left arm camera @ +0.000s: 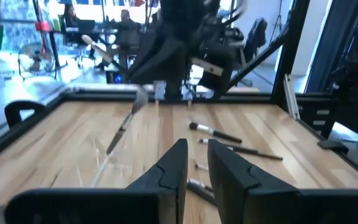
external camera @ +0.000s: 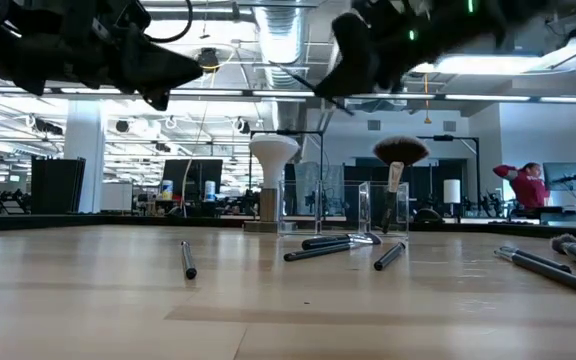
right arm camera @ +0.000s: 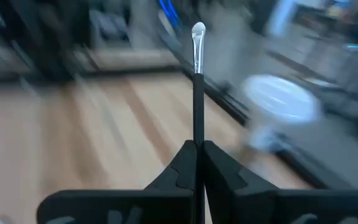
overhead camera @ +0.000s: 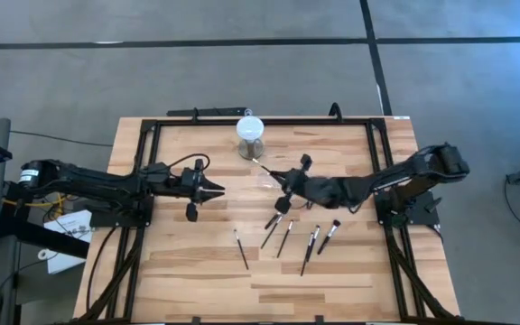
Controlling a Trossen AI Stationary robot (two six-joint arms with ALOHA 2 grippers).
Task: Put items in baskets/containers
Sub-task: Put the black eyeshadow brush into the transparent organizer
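Note:
The slim brush, now held above the table's middle, will pass from my right gripper into my left gripper as my right gripper lets go of it, just in front of the grey cylinder (overhead camera: 257, 174).
My right gripper (overhead camera: 281, 175) hovers above the table's middle, shut on one slim brush (overhead camera: 261, 165) whose tip points toward the grey cylinder. Several other dark-handled brushes (overhead camera: 284, 238) lie flat on the wood nearer the near edge, also seen in the low view (external camera: 333, 247). The clear container (external camera: 368, 210) stands on the table under the right gripper, almost colourless, with a wide fluffy brush (external camera: 399, 153) upright in it. My left gripper (overhead camera: 217, 190) waits in the air left of the middle, open by a narrow gap and empty (left arm camera: 196, 163). My right gripper pinches the brush's thin dark handle (right arm camera: 197, 134) between its two fingers. The handle runs forward along the fingers, with the silvery ferrule and pale tip (right arm camera: 197, 31) sticking out ahead. The brush is lifted clear of the table and slants (left arm camera: 124, 127) up toward the far-left.
A grey cylinder with a white round top (overhead camera: 250, 133) stands near the far edge, just beyond the held brush. A black frame (overhead camera: 143, 144) runs around the tabletop. Bare wood (overhead camera: 197, 271) lies at the near left.

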